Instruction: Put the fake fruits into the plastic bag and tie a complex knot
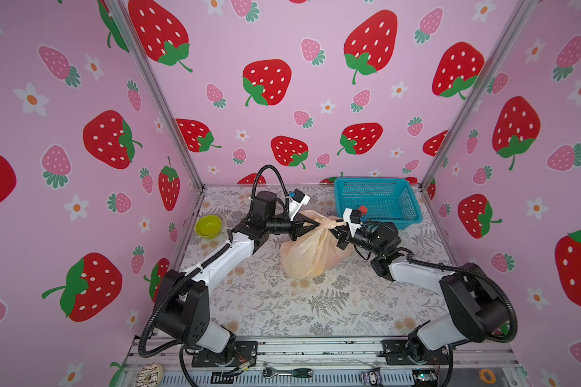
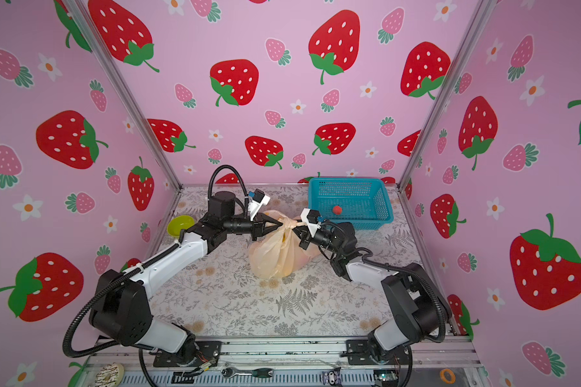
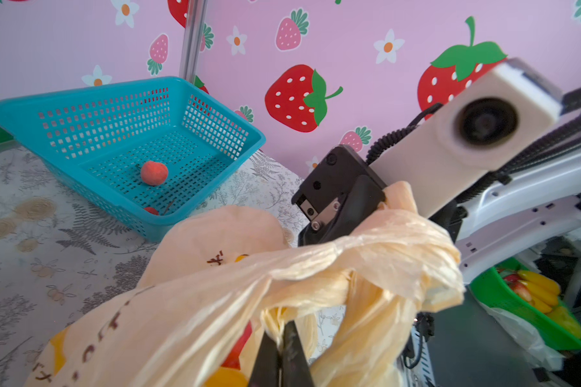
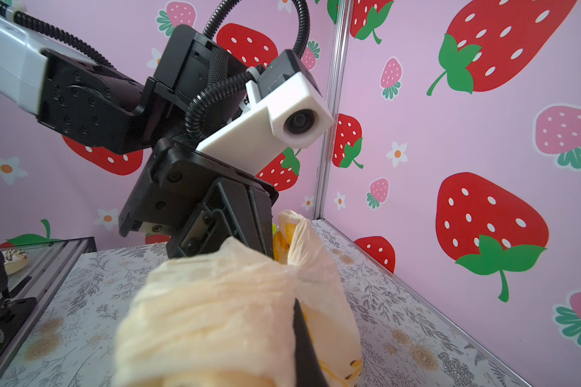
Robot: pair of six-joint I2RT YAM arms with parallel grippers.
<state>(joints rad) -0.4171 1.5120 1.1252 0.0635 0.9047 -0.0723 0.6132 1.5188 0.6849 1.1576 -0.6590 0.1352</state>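
I will slide my right gripper's fingers out, since the piece of plastic wraps over them, and take the piece of plastic (image 3: 363, 332) below the knot before pulling the knot tight.
The plastic bag (image 1: 311, 254) (image 2: 275, 254) stands bulging mid-table, its pale-peach handle strips bunched into the knot (image 1: 323, 223) (image 2: 287, 223) (image 3: 383, 261) at its top. My left gripper (image 1: 316, 223) (image 2: 280, 223) (image 3: 284, 330) reaches in from the left and is shut on a strip just below the knot. From the right, my right gripper (image 1: 337, 228) (image 2: 298, 228) (image 4: 292, 335) is shut on the other strip, which wraps over its fingers (image 4: 304, 338). Red and yellow fake fruits (image 3: 240, 346) show faintly through the bag. Two red-pink fruits lie in the basket.
The blue mesh basket (image 1: 383, 191) (image 2: 356, 194) (image 3: 114, 110) stands at the back right, close behind the right wrist. A lime-green bowl (image 1: 208, 226) sits at the left edge. A ratchet (image 1: 287, 372) and a doughnut (image 1: 150, 375) lie on the front rail.
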